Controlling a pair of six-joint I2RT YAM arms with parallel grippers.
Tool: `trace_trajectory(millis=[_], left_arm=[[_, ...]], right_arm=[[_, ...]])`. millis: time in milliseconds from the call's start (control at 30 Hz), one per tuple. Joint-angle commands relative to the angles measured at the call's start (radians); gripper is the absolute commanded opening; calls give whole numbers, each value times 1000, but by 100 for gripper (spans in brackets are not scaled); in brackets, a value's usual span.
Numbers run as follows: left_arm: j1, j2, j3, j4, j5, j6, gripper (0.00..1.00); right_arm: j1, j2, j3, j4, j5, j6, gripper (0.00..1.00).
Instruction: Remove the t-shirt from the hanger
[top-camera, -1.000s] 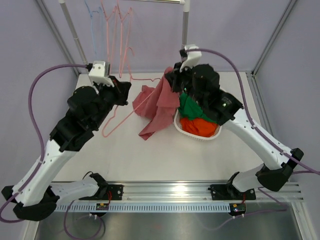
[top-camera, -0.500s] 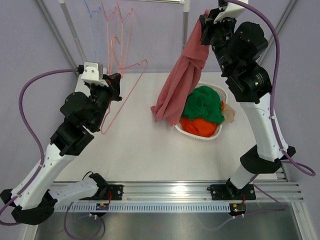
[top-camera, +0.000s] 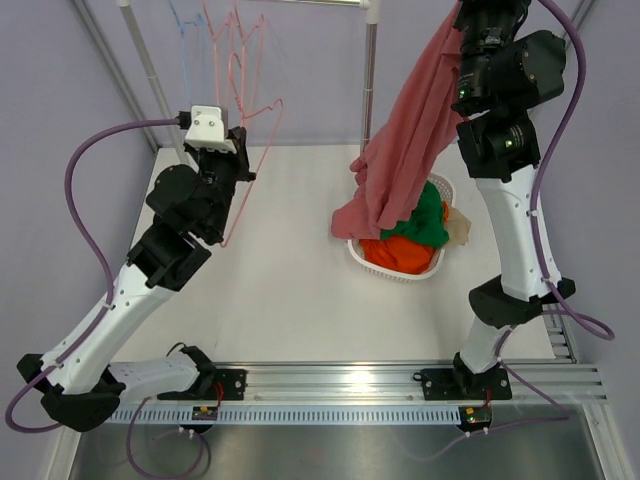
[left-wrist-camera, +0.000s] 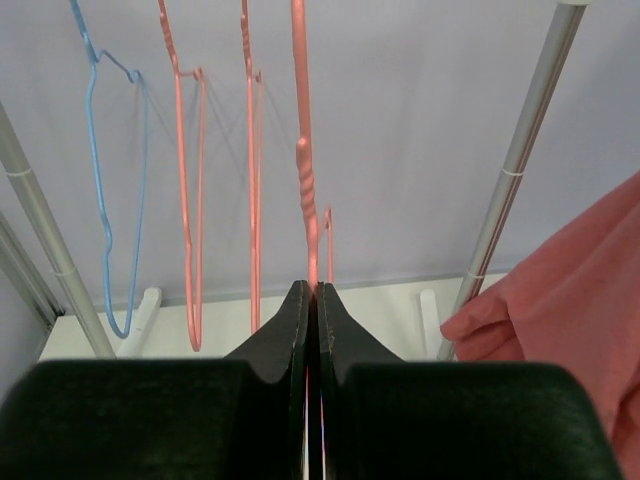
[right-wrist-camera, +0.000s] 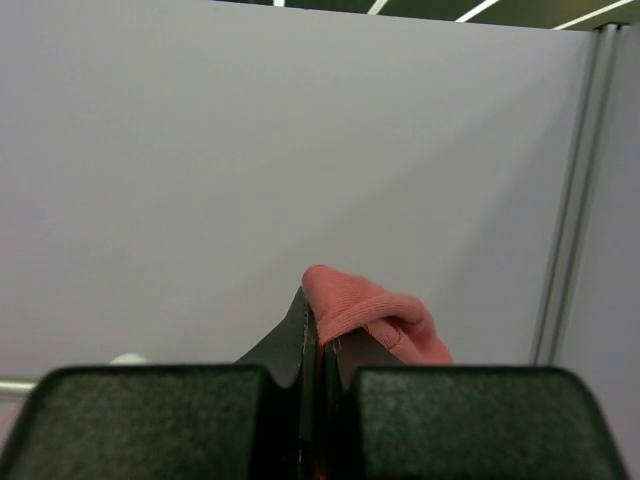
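Observation:
I should use my left gripper to hang the bare pink hanger, now held up apart from the shirt, between the other pink hangers and the rack's grey pole (top-camera: 300, 78) (left-wrist-camera: 402, 140).
The pink-red t-shirt (top-camera: 405, 150) hangs free from my right gripper (top-camera: 463, 18), which is raised high at the top right and shut on a fold of it (right-wrist-camera: 372, 310). The shirt's lower end droops over the white basket (top-camera: 358, 252). My left gripper (top-camera: 243, 150) is shut on a bare pink wire hanger (top-camera: 252, 140), held up at the back left, apart from the shirt. In the left wrist view the hanger's neck (left-wrist-camera: 305, 170) rises from the shut jaws (left-wrist-camera: 313, 292), with the shirt (left-wrist-camera: 570, 310) at the right.
The basket holds green (top-camera: 430, 215) and orange (top-camera: 395, 252) clothes. A rack with a grey pole (top-camera: 371, 70) stands at the back, with several pink hangers (left-wrist-camera: 188, 200) and a blue one (left-wrist-camera: 100, 150) on it. Frame posts stand at the corners.
My right gripper has risen from beside the basket to the top of the view, lifting the shirt off the hanger. My left gripper has lifted the bare hanger toward the rack.

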Motion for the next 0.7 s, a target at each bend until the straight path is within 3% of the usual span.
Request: trace_trajectory(millis=[0,67,100,200,400,567,667], left_arm=[[2,29,48,185,-34,81,0],[5,53,52,236,-12,112,0],[5,59,62,282,-2,139,0],[11,104,124,323,41,167,0],[12,187,262,302,96,172,0],[20,260,348,295,133,196,0],[34,296,401,281,161,188,0]], right_arm=[[-33,-67,-146,119,66,-46,0],[-49,-162,-309,158,85,12,0],[-53,-193,-478,173,92,37,0],[-69,-305,-785,193,115,175,0],[-90,-420,-1250,84,35,621,0],[-90,-341,-1470,24,-53,938,0],[-90,-289,-1527,11,-115,994,0]])
